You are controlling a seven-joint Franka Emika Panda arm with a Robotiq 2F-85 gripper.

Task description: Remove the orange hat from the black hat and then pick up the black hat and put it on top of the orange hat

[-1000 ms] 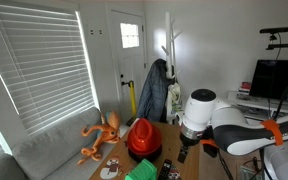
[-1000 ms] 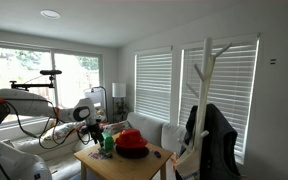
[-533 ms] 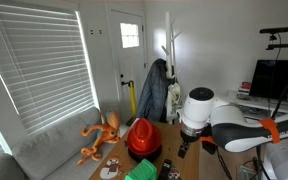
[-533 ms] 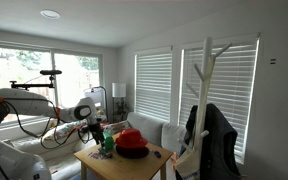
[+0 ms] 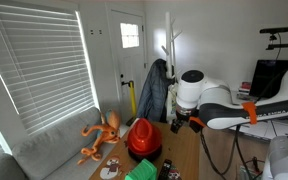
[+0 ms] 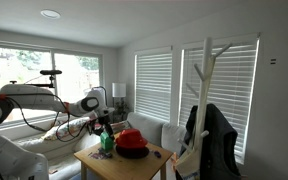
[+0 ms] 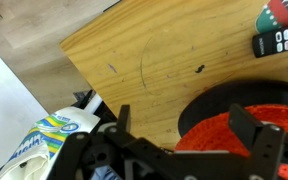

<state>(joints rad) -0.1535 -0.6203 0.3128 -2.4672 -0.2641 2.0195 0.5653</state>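
Note:
My gripper needs to close on the top of the orange hat (image 5: 147, 129). That will lift it off the black hat.
The orange hat (image 5: 141, 134) sits on top of the black hat (image 5: 145, 154) on the wooden table (image 5: 184, 150) in both exterior views, where the orange hat (image 6: 130, 138) rests on the black brim (image 6: 134, 152). In the wrist view the orange knit hat (image 7: 239, 130) fills the lower right inside the black brim (image 7: 209, 98). My gripper (image 7: 189, 125) is open, its fingers straddling the edge of the orange hat from above without touching it. In an exterior view the gripper (image 5: 177, 124) hangs just right of the hats.
An orange plush octopus (image 5: 99, 138) lies on the grey sofa (image 5: 44, 150). A green object (image 5: 142, 171) and a remote (image 7: 277, 42) lie on the table. A coat rack (image 5: 159, 85) with a jacket stands behind. A white cloth bag (image 7: 54, 135) with a colourful print hangs from the coat rack beside the table.
The arm has swung up and toward the hats; the gripper moved from low near the table's front to above the edge of the orange hat. The hats have not moved.

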